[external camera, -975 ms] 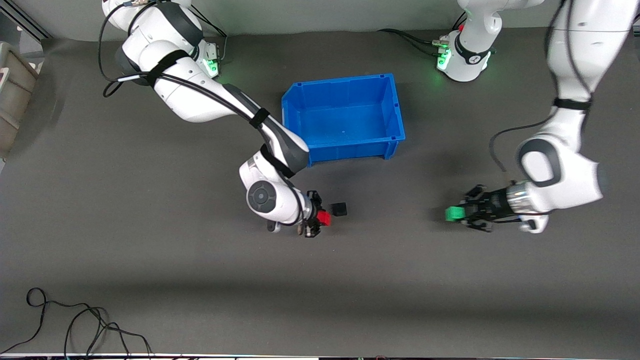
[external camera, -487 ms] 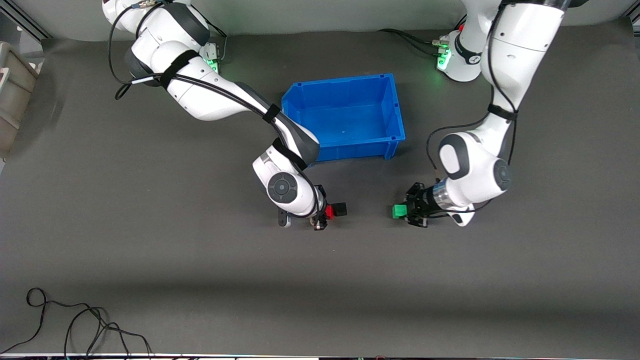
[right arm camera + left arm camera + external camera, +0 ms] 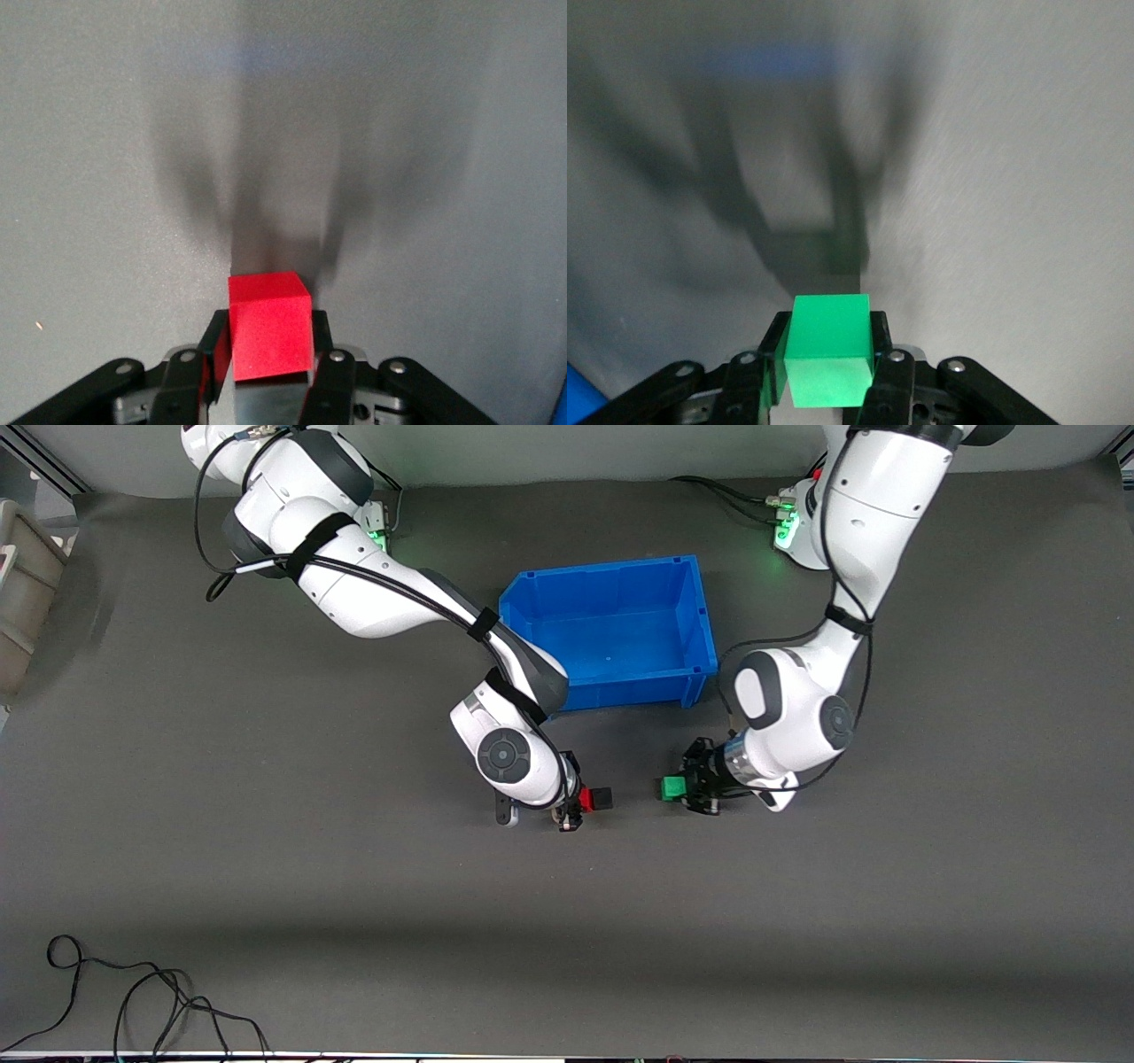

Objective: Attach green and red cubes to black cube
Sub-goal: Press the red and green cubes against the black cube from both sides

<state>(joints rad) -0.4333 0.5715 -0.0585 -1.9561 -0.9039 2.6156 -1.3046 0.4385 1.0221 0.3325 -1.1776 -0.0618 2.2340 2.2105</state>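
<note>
The green cube will go against the black cube's free side (image 3: pixel 621 797), opposite the red cube, and there my left gripper will let go of it.
The black cube (image 3: pixel 603 798) sits on the dark mat, nearer the front camera than the blue bin. My right gripper (image 3: pixel 576 804) is shut on the red cube (image 3: pixel 585 801) and holds it low against the black cube's side that faces the right arm's end. The red cube (image 3: pixel 268 323) fills the right wrist view between the fingers, and the black cube shows partly just below it there. My left gripper (image 3: pixel 689 788) is shut on the green cube (image 3: pixel 671 787), low over the mat, a short gap from the black cube toward the left arm's end. The green cube (image 3: pixel 827 350) shows between the left fingers.
The blue bin (image 3: pixel 620 691) stands open between the two arms, farther from the front camera than the cubes. A loose black cable (image 3: pixel 133 992) lies at the near corner at the right arm's end. A grey box (image 3: pixel 18 593) sits at that end's edge.
My left arm has swung in with the green cube toward the black cube. My right gripper has brought the red cube up against the black cube.
</note>
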